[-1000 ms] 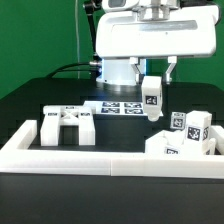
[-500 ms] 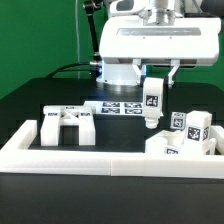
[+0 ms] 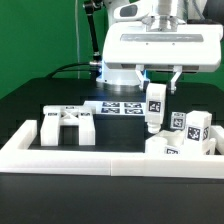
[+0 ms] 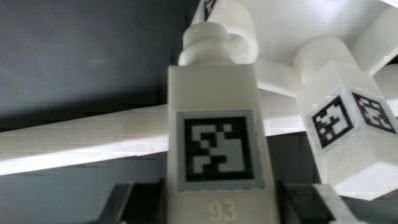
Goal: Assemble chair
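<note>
My gripper is to set the white chair post upright. It will let go of it on the clustered chair pieces' end (image 3: pixel 158 139) (image 4: pixel 221 10) nearest the bracket-like piece.
My gripper (image 3: pixel 154 84) is shut on a white chair post (image 3: pixel 153 105) with a black-and-white tag. It holds the post upright, a little tilted, above the black table. In the wrist view the post (image 4: pixel 217 120) fills the middle, tag facing the camera, dark fingers (image 4: pixel 134 203) on both sides of its lower end. A white bracket-like chair piece (image 3: pixel 67 124) lies on the table at the exterior view's left. Several tagged white chair pieces (image 3: pixel 186 133) are clustered at the exterior view's right, just below and beside the held post.
A long low white border wall (image 3: pixel 100 155) runs along the front and turns back at both ends. The marker board (image 3: pixel 118 107) lies flat on the table behind the held post. The robot's big white base (image 3: pixel 140 45) stands behind it.
The gripper has lowered slightly with the post and shifted a little toward the exterior view's right. The post now tilts a bit more. The pieces on the table have not moved.
</note>
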Robot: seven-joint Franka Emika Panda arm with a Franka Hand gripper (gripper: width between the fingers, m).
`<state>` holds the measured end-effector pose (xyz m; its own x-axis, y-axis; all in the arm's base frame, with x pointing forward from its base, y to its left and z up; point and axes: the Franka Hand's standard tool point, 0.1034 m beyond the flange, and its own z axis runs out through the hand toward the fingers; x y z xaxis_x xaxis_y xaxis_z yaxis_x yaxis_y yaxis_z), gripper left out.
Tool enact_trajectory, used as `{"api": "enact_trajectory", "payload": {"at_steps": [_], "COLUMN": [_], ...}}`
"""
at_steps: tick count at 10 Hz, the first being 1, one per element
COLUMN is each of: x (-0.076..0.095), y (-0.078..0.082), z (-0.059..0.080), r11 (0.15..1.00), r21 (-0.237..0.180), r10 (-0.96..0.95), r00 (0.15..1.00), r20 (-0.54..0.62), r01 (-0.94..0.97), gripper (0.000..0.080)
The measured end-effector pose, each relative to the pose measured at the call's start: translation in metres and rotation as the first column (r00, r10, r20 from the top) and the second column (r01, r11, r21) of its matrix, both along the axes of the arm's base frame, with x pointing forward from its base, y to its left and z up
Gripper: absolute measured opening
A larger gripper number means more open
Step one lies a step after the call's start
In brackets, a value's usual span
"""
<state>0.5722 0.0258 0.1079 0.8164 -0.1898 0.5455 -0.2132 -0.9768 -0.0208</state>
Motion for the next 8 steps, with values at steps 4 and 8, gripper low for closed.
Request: {"api": "enact_trajectory", "payload": {"at_steps": [4,8], "x": [0.019,0.015], "y": [0.008,0.008], "z": [0.002,-0.009], "r11": [1.0,1.0], "r21": [-0.005,-0.014], "r10": [0.019,0.025], "r00": [1.0,1.0], "r20": [0.018,0.002], "r01": [-0.019,-0.025], "gripper": [0.0291,0.0291]}}
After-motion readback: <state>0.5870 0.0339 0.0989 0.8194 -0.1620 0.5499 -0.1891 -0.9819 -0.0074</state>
